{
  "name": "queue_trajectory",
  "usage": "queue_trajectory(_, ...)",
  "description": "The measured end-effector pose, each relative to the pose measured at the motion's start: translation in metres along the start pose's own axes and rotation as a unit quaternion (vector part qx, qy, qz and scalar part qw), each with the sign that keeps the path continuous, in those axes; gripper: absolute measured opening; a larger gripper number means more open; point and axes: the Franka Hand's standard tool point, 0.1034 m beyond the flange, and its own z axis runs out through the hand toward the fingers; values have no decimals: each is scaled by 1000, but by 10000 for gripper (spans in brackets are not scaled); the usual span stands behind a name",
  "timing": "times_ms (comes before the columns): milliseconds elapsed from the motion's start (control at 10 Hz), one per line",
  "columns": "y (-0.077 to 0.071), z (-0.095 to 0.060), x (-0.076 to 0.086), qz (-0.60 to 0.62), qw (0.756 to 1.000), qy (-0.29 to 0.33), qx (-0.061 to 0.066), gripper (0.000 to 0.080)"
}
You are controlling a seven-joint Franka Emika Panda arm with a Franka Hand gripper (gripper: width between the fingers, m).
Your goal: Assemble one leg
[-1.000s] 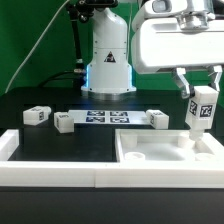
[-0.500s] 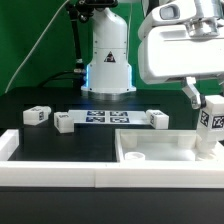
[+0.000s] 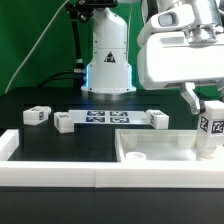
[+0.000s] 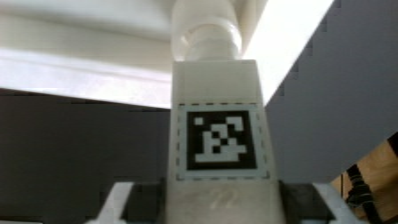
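The robot's gripper needs to lower the leg, now held upright over the white square piece's corner (image 3: pixel 207 153), a little further before letting go; it's too early to release it, because the leg isn't all the way down yet.
My gripper (image 3: pixel 207 112) is shut on a leg (image 3: pixel 210 126), a small white cuboid peg with a black-and-white tag facing the camera. It holds the leg upright at the exterior view's right, with its lower end at the near right corner of the large flat white square piece (image 3: pixel 160 152). In the wrist view the leg (image 4: pixel 219 130) fills the middle between my fingers (image 4: pixel 128 205). Its round end points at the white piece (image 4: pixel 71 60). Whether the end is in a recess is hidden.
Three more tagged legs lie on the black table: two at the exterior view's left (image 3: pixel 36 115) (image 3: pixel 64 122) and one near the middle (image 3: pixel 157 120). The marker board (image 3: pixel 105 118) lies between them. White border rails (image 3: pixel 50 172) run along the front and left. The robot base (image 3: pixel 108 60) stands behind.
My gripper has carried the leg toward the exterior view's right and downward, onto the right corner of the white square piece. In the last half second it has moved a little farther down.
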Motion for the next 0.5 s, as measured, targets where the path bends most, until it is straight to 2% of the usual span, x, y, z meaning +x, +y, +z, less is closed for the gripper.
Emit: queue_trajectory(500,-1,5,-19,-1,1000,26,-9,294)
